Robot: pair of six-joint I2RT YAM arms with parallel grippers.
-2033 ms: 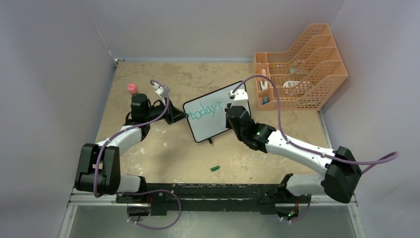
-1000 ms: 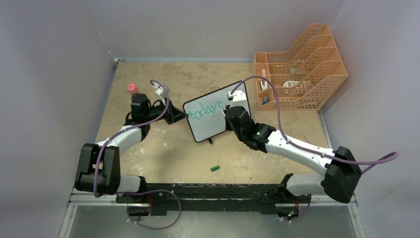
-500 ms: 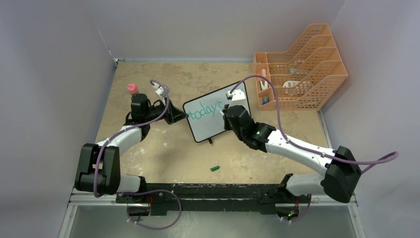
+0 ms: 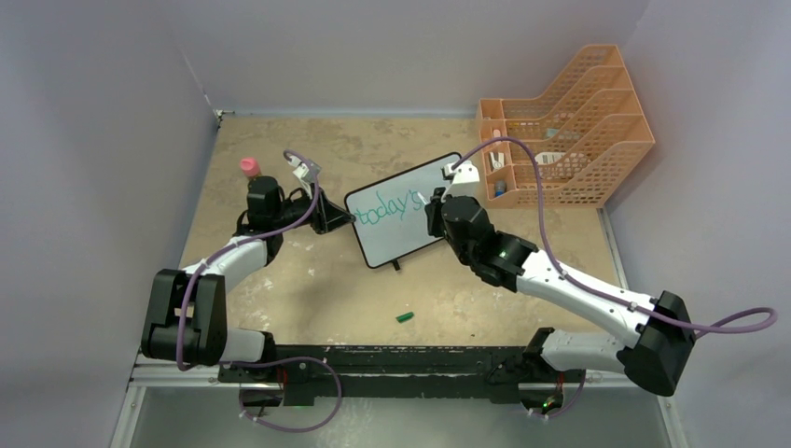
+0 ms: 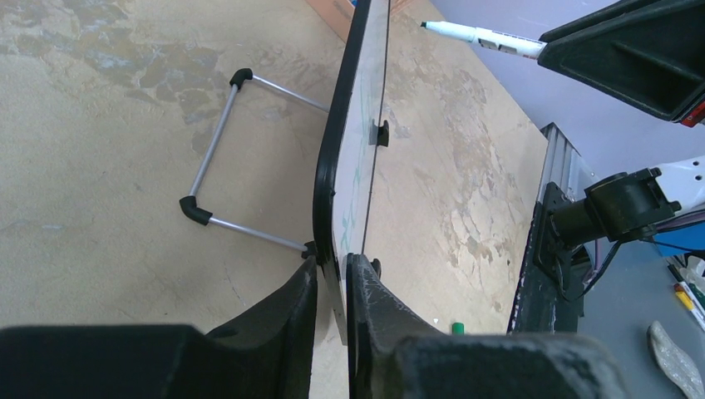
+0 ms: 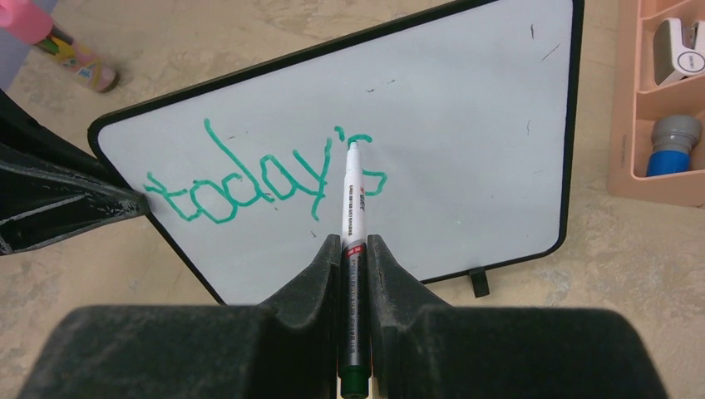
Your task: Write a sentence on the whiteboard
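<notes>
The whiteboard's black edge sits shallow and at an angle in my left gripper's fingers, so that gripper should open and take the whiteboard's side (image 6: 161, 218) deeper and straighter before I write more.
The whiteboard (image 4: 410, 224) stands tilted mid-table with green writing "today's" on it. It shows face-on in the right wrist view (image 6: 465, 141) and edge-on in the left wrist view (image 5: 345, 133). My left gripper (image 5: 331, 270) is shut on the board's left edge and holds it; it also shows in the top view (image 4: 343, 219). My right gripper (image 6: 354, 243) is shut on a white marker (image 6: 353, 216) with a green tip, which is at the final "s". The marker tip seems just off the board in the left wrist view (image 5: 482, 35).
An orange mesh file rack (image 4: 569, 121) with small items stands at the back right. A pink-capped bottle (image 4: 249, 168) stands at the back left. A green marker cap (image 4: 405, 316) lies near the front. The board's wire stand (image 5: 224, 158) is behind it.
An "s" has been added after "today'" on the board. My right arm has risen a little. The left arm has not moved.
</notes>
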